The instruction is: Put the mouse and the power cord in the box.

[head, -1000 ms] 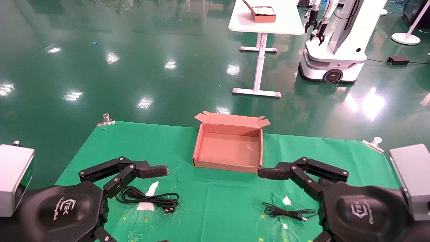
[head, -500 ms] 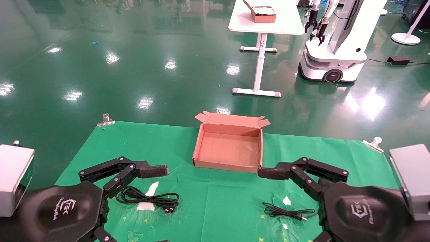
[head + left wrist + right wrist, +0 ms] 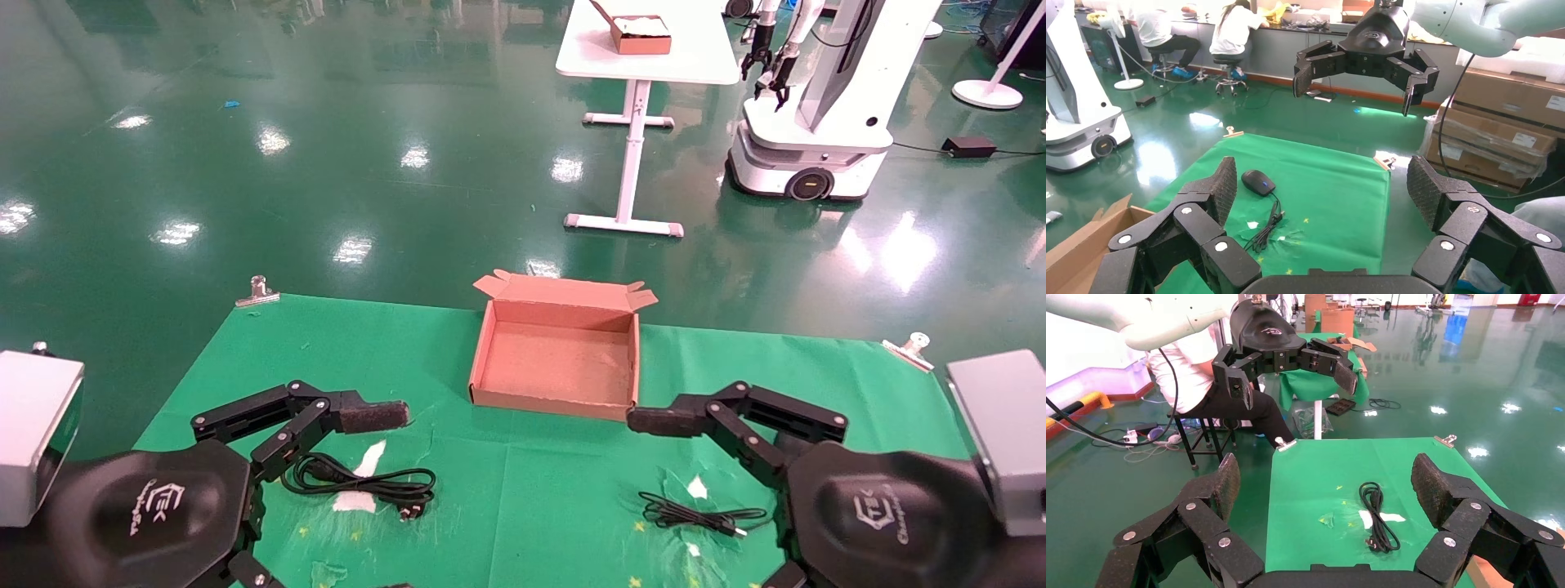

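Note:
Next, my left gripper grips the coiled black power cord at its tied middle (image 3: 359, 482), where the cord crosses the white tear in the cloth.
The open brown box (image 3: 556, 359) stands on the green cloth, between my two arms. The coiled black power cord (image 3: 359, 482) lies near the front left, also in the right wrist view (image 3: 1378, 516). My left gripper (image 3: 1322, 184) hovers open above it; one finger (image 3: 372, 416) reaches toward the box. The black mouse (image 3: 1258, 182) shows only in the left wrist view, upright, on the right side of the cloth. Its thin cable (image 3: 695, 516) lies at the front right. My right gripper (image 3: 1327, 478) is open over that side, one finger (image 3: 666, 420) by the box's near corner. Both hold nothing.
Metal clips (image 3: 258, 291) pin the cloth's far corners. White tears (image 3: 359, 478) and small yellow marks dot the cloth. Beyond the table, on the green floor, are a white table (image 3: 645, 49) with another cardboard box (image 3: 637, 33) and a white robot (image 3: 817, 106).

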